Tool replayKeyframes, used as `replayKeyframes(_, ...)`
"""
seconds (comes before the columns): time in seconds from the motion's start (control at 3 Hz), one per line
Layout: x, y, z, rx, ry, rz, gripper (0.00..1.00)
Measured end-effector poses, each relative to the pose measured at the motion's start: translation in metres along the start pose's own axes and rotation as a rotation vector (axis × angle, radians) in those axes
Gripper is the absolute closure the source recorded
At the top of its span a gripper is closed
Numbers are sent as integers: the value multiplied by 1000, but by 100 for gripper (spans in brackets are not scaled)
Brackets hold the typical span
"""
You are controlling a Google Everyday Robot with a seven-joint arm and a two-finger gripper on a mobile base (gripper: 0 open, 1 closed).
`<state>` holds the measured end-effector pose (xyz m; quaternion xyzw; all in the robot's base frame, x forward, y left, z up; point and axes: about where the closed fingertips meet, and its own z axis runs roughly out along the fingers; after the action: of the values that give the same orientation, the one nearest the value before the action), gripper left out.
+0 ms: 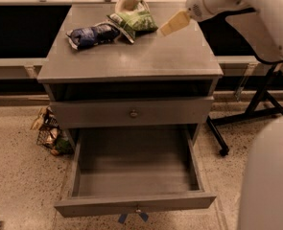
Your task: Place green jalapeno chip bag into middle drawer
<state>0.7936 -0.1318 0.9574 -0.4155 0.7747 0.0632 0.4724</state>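
The middle of the green jalapeno chip bag (138,21) is beside the dark blue-and-white chip bag. I move my gripper there next and close it.
The green jalapeno chip bag (137,20) lies at the back of the grey cabinet top (146,56), light green and crumpled. My gripper (172,23) hangs just above the cabinet top, a short way to the right of the bag and apart from it, with nothing seen in it. The drawer (136,202) below the shut one is pulled out wide. It has a small knob on its front and two blue tape marks on the floor below, and nothing lies inside it.
A dark blue-and-white chip bag (93,35) lies left of the green one. A white round object (129,1) stands behind it. A shut knobbed drawer front (134,112) sits above the open drawer. A wire basket of snacks (50,134) stands on the floor at left, black stand legs (249,114) at right.
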Motion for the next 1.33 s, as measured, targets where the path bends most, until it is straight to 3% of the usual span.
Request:
replayKeyframes(0.33, -2, 2, 10, 6, 23, 39, 0)
replayKeyframes(0.67, -5, 10, 20, 24, 0, 45, 0)
replayKeyframes(1.33, -19, 22, 65, 119, -117, 112, 0)
